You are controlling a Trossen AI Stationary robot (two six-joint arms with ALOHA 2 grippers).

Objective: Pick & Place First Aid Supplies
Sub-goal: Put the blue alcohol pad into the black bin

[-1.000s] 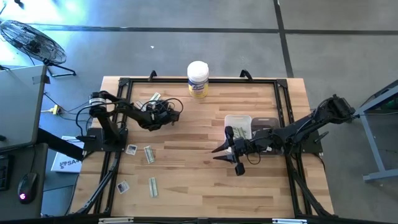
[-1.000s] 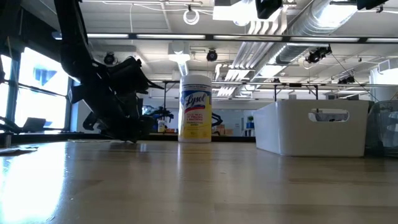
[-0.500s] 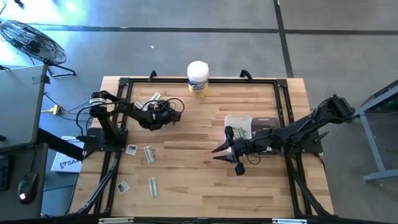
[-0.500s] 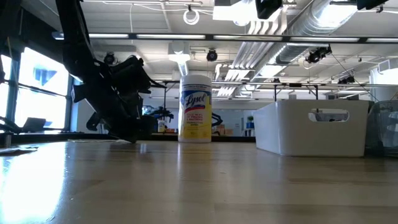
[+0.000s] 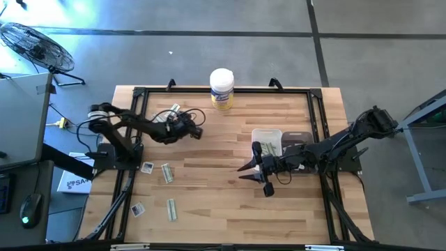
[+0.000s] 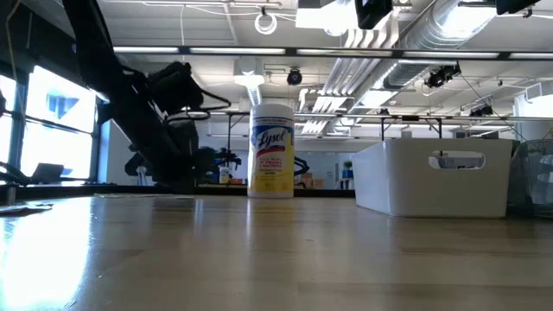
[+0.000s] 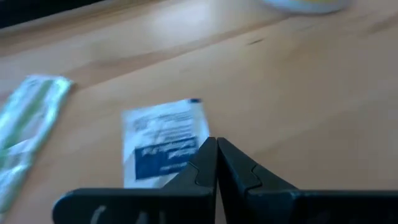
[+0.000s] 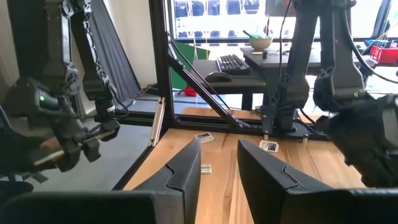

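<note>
The white packet is lying flat below my left gripper's closed fingers. I need to open them, move lower and pinch the packet's edge [image 7: 202, 127] next to the blue mark so I can grip it.
My left gripper [image 7: 216, 144] is low over the far left of the table [image 5: 223, 209], shut on nothing, above a small white packet with a blue mark [image 7: 163, 142]. A green-white strip [image 7: 30, 127] lies flat beside it. More first aid supplies lie flat at the near left: white squares [image 5: 147, 167] [image 5: 138, 209] and green strips [image 5: 167, 173] [image 5: 171, 209]. My right gripper [image 5: 254, 178] [image 8: 219, 155] hangs open near the table's middle, with nothing between its fingers. My left gripper has nothing in its shut fingertips, and the white packet lies on the table below. The fingers slant down toward the table. The left finger [image 7: 198, 168] covers one corner of the packet from view but does not touch it. The packet is not clear of the table.
A white bin [image 5: 267, 141] [image 6: 436, 177] stands right of the middle, just behind my right gripper. A tall white canister with a yellow label [image 5: 221, 88] [image 6: 271, 151] stands at the far edge. A black frame [image 5: 139, 94] rims the table.
My left gripper has shut on nothing above the white packet. Its arm has leaned back toward the table's left edge, and the wrist has risen a little in the low view. My right arm has kept still.
</note>
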